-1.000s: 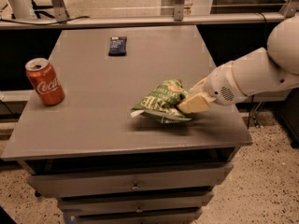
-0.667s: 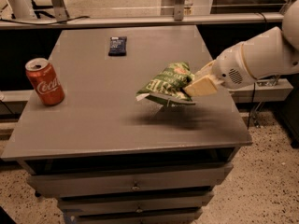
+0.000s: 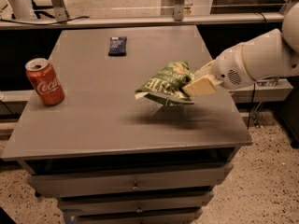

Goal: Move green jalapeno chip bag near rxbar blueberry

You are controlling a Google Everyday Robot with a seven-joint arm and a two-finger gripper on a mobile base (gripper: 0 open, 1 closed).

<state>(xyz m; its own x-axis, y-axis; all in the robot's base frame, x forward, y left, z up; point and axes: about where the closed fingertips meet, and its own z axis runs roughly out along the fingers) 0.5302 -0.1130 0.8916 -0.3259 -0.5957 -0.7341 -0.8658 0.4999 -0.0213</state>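
My gripper will release the green jalapeno chip bag close beside the rxbar blueberry [image 3: 139,35], near the grey table's far edge. The bag now hangs above the grey table.
The green jalapeno chip bag [image 3: 164,84] hangs in the air above the right half of the grey table [image 3: 93,125], casting a shadow below it. My gripper [image 3: 195,84] reaches in from the right and is shut on the bag's right end. The rxbar blueberry [image 3: 117,45], a small dark navy bar, lies flat at the far middle of the table, well away from the bag to its upper left.
A red cola can [image 3: 45,81] stands upright near the table's left edge. Drawers [image 3: 133,185] sit under the tabletop. A rail and metal frame posts [image 3: 56,3] run behind the table.
The gripper has lifted the chip bag off the table and carried it up and slightly back toward the far side. The can and bar have not moved.
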